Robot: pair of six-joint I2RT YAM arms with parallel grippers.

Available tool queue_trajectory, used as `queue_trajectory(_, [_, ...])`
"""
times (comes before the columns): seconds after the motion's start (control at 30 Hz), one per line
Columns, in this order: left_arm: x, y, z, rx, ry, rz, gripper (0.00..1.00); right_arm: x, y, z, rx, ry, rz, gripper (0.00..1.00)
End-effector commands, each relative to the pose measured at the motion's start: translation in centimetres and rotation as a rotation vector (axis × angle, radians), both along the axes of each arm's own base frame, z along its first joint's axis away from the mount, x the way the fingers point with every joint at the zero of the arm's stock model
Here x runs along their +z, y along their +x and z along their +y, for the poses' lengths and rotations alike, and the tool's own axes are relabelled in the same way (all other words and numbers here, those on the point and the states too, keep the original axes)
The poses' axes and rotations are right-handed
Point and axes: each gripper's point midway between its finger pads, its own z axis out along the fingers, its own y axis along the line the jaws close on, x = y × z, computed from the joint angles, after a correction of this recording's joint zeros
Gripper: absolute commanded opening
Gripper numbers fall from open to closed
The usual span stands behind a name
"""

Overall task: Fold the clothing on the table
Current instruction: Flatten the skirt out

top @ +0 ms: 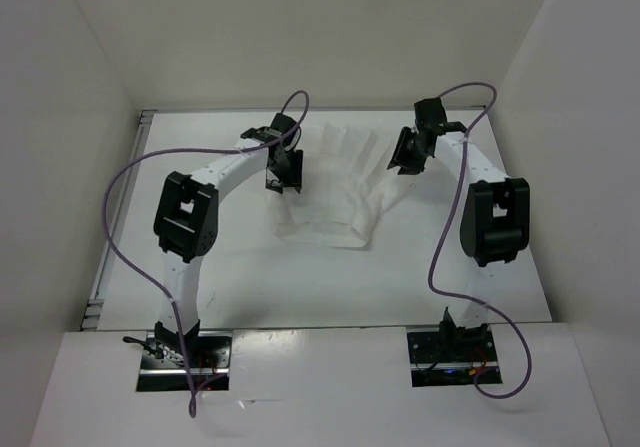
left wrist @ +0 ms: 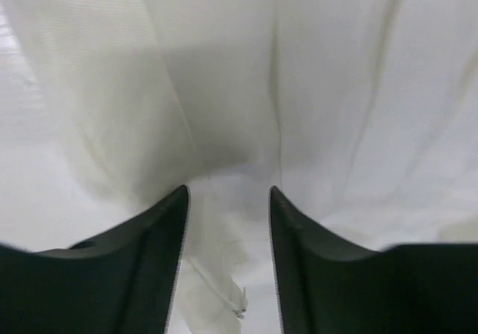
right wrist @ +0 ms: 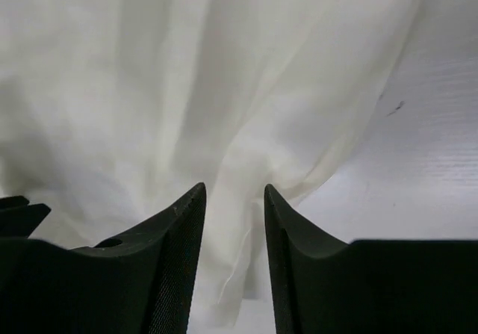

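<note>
The bunched clothing has creases running through it, so next the left gripper pinches the clothing's loose side edge [top: 277, 207], lifts it and spreads it out flatter before folding.
The clothing [top: 335, 202], thin, white and wrinkled, lies mostly spread out on the table [top: 300, 287] between the two arms, toward the back. My left gripper [top: 283, 181] hovers at its left edge. In the left wrist view this gripper [left wrist: 228, 193] is open, and a loose strip of the clothing [left wrist: 216, 274] lies in the gap without being pinched. My right gripper [top: 404, 159] is at the garment's right edge. Seen from the right wrist, it [right wrist: 234, 190] also has its fingers apart, and a fold of the clothing [right wrist: 239, 222] runs between them; creases fan out from there.
White upright walls [top: 90, 117] close in the table on the left, back and right. Purple cables [top: 130, 227] loop from both arms over the table. Bare table surface [right wrist: 433, 162] shows to the right of the garment.
</note>
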Motion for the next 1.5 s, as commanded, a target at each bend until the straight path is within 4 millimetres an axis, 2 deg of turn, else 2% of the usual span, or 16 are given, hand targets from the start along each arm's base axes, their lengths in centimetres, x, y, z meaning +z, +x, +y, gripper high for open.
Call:
queue_trajectory(0.0, [7.5,-1.7,-0.4,-0.027,-0.085,-0.123,0.6,8.1,-1.3,3.1,0.111,0.029,-0.19,0.43])
queue_trajectory(0.1, [8.1,-3.2,0.2,-0.008,-0.094,-0.118,0.63,8.1,-3.9,4.9,0.181,0.062,-0.171,0.44])
queue_trajectory(0.27, [4.7,-4.8,1.0,-0.006,-0.055,-0.034,0.63,5.9,-7.8,7.8,0.271,0.067,-0.091,0.44])
queue_trajectory(0.7, [1.5,-4.9,1.9,0.03,0.081,-0.003,0.6,5.7,-9.2,7.9,0.273,0.072,-0.087,0.44])
queue_trajectory(0.87, [-0.2,-5.0,1.3,0.016,0.065,0.034,0.0,6.0,-9.3,7.8,0.273,0.073,-0.096,0.44])
queue_trajectory(0.9, [-0.2,-5.0,1.3,0.016,0.065,0.034,0.0,6.0,-9.3,7.8,0.273,0.073,-0.096,0.44])
queue_trajectory(1.0, [1.1,-4.3,-0.5,-0.022,0.004,0.015,0.0,6.5,-9.3,7.9,0.266,0.08,-0.104,0.44])
queue_trajectory(1.07, [3.5,-3.7,-2.5,-0.057,-0.073,-0.014,0.0,6.4,-9.3,7.4,0.25,0.056,-0.111,0.44])
queue_trajectory(1.17, [10.9,-1.9,-5.6,-0.114,-0.178,-0.159,0.0,6.8,-8.8,6.9,0.211,0.035,-0.132,0.44])
queue_trajectory(1.2, [14.8,-2.1,-6.7,-0.141,-0.233,-0.231,0.0,6.8,-8.8,6.8,0.211,0.035,-0.132,0.44])
queue_trajectory(1.27, [18.4,-2.5,-6.9,-0.144,-0.294,-0.297,0.0,6.7,-8.7,6.5,0.2,0.019,-0.135,0.44])
queue_trajectory(1.3, [21.6,-3.2,-5.9,-0.131,-0.331,-0.365,0.0,6.7,-8.7,6.5,0.2,0.019,-0.135,0.44])
queue_trajectory(1.33, [23.1,-3.2,-5.4,-0.102,-0.367,-0.409,0.0,6.7,-8.7,6.5,0.2,0.019,-0.135,0.44])
queue_trajectory(1.37, [21.1,-4.1,-4.2,-0.072,-0.356,-0.371,0.0,6.7,-8.6,6.4,0.195,0.011,-0.136,0.44])
queue_trajectory(1.4, [23.2,-4.9,-2.8,-0.035,-0.382,-0.432,0.0,6.7,-8.6,6.4,0.195,0.011,-0.136,0.44])
queue_trajectory(1.47, [21.2,-6.2,-0.2,0.061,-0.353,-0.402,0.0,6.3,-8.8,6.3,0.195,0.01,-0.127,0.44])
